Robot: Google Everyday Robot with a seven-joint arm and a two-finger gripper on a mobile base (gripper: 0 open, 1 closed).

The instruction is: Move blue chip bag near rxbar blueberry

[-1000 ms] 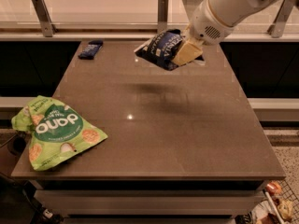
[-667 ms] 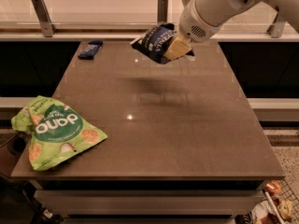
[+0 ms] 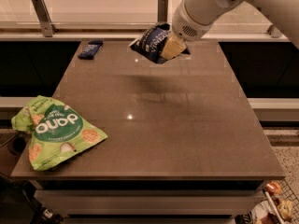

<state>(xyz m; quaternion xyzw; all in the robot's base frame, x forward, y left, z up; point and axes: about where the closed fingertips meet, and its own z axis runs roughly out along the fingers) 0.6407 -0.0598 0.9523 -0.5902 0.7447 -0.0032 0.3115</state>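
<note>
The robot's gripper will set the blue chip bag down along the table's far edge [image 3: 129, 43], next to the rxbar blueberry, toward the middle.
The blue chip bag [image 3: 152, 43], dark navy with white lettering, hangs in the air above the far middle of the table, tilted. My gripper [image 3: 171, 47] is shut on its right side and holds it clear of the tabletop; a faint shadow lies on the table below it. The rxbar blueberry [image 3: 90, 49], a small flat dark blue bar, lies at the table's far left corner, well to the left of the bag. The white arm reaches in from the upper right.
A large lime-green snack bag [image 3: 55, 132] lies at the near left edge of the brown table [image 3: 187, 134]. A counter with metal posts [image 3: 43, 16] runs behind the table. Some items sit on the floor at the lower right [image 3: 275, 204].
My gripper has carried the blue chip bag to the left, closer to the rxbar. The bag stays lifted off the table. The green bag and the bar have not moved.
</note>
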